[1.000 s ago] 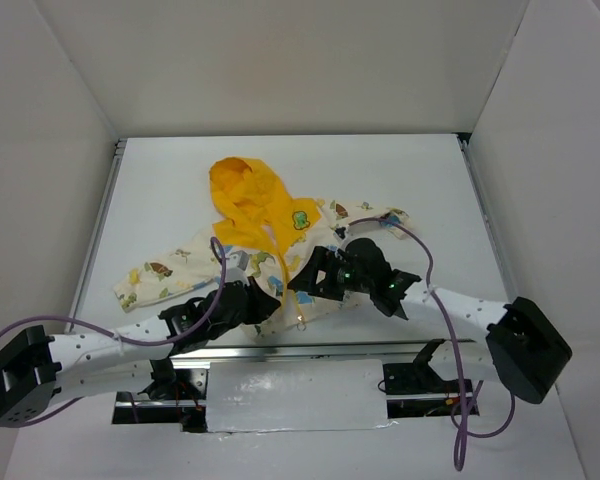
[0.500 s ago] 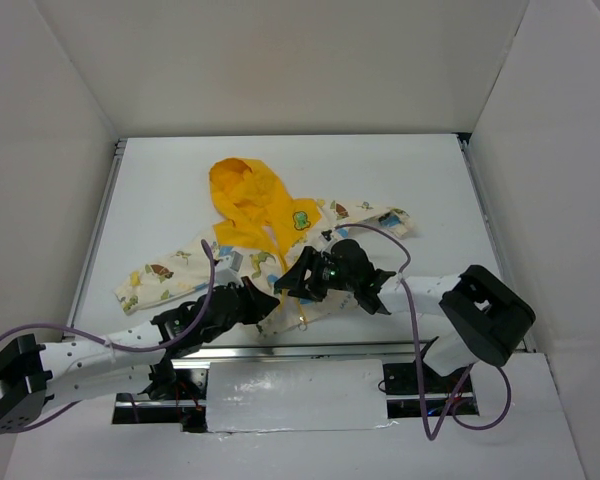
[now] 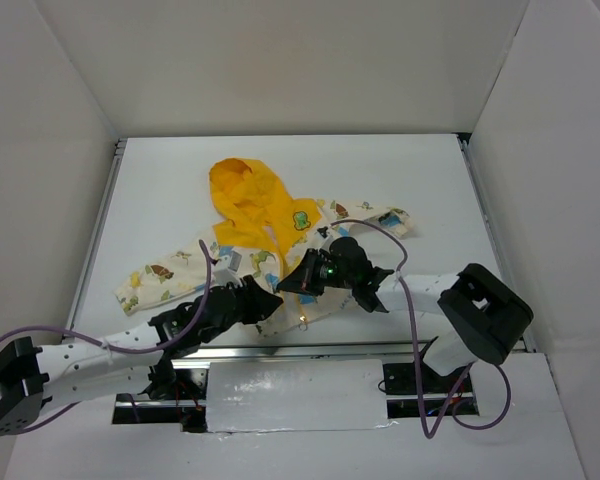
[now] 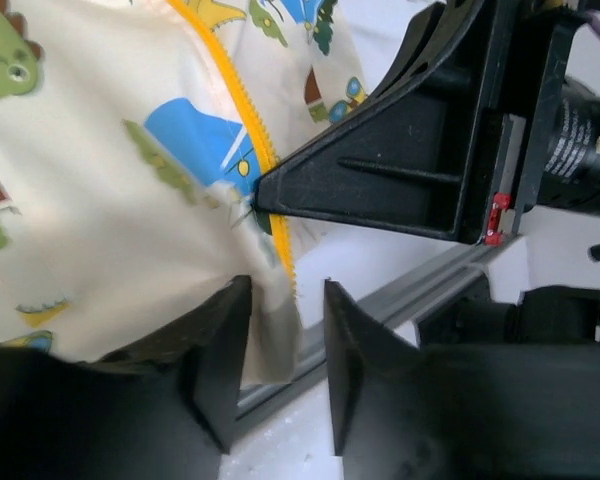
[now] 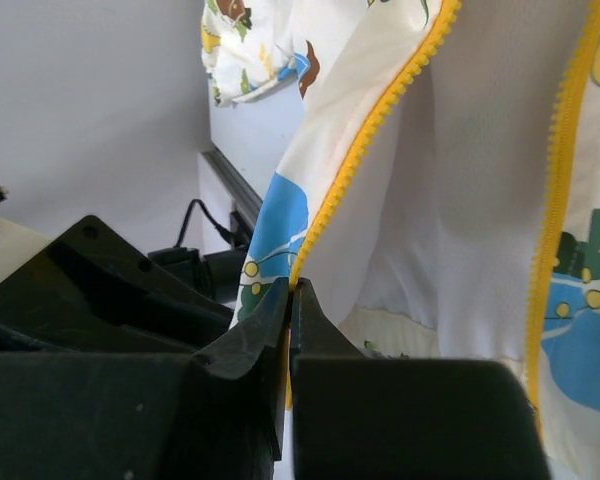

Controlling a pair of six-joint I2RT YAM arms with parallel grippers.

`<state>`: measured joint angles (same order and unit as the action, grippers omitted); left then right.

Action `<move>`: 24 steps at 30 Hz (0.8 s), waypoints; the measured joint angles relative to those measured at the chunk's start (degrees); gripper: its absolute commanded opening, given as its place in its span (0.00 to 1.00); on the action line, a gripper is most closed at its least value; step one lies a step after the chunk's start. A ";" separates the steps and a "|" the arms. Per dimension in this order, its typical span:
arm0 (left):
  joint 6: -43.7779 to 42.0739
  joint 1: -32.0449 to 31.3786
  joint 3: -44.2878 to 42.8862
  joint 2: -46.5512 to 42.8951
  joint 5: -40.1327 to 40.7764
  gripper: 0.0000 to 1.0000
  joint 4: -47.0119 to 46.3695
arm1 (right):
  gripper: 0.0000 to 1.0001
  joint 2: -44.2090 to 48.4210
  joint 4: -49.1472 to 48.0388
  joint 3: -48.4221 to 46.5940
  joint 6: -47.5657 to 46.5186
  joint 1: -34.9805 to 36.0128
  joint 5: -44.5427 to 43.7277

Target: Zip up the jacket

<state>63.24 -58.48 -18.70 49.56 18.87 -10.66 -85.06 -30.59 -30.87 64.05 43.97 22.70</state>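
Note:
One zipper edge is in my right gripper while the other lies loose, so next my left gripper takes the jacket's hem corner (image 4: 272, 335) and frees my right gripper.
The jacket (image 3: 280, 228) lies flat near the table's front edge, its yellow hood (image 3: 242, 195) pointing away and its front open. My right gripper (image 5: 293, 290) is shut on the lower end of one yellow zipper edge (image 5: 375, 120), lifting that front panel. The other zipper edge (image 5: 558, 180) hangs to the right. In the left wrist view my left gripper (image 4: 285, 345) stands open, the jacket's bottom hem corner (image 4: 270, 330) hanging loose between its fingers, against the left one. From above, both grippers meet at the hem: the left gripper (image 3: 268, 302), the right gripper (image 3: 292, 288).
A metal rail (image 3: 280, 350) runs along the table's near edge just below the hem. White walls (image 3: 70, 150) close in the table on three sides. Purple cables (image 3: 410, 300) loop off both arms. One sleeve (image 3: 150, 280) stretches left, the other (image 3: 380, 215) right.
My right gripper has moved left and closed on the zipper edge. My left gripper, shut a second ago, has opened and let the hem go.

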 measured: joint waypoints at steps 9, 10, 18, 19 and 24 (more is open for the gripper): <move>-0.44 0.02 0.33 0.26 -4.26 0.63 -0.48 | 0.00 6.51 13.33 -4.15 -16.90 0.00 0.13; -0.61 0.02 0.33 0.70 -5.16 0.63 -0.79 | 0.00 7.56 15.10 -4.90 -19.17 -0.02 0.33; -2.01 0.02 1.44 4.83 -10.27 0.64 -6.01 | 0.00 10.58 23.87 -8.13 -28.61 -0.46 2.36; -2.03 0.02 1.73 5.22 -10.67 0.64 -6.58 | 0.00 10.56 24.30 -8.15 -28.89 -0.48 2.75; -2.08 0.02 2.27 5.95 -11.65 0.64 -8.68 | 0.00 9.03 25.53 -8.24 -29.20 -0.50 4.63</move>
<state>61.17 -58.46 -16.43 55.51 7.22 -19.33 -76.03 -5.06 -39.11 34.85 43.46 27.33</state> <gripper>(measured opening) 0.637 0.012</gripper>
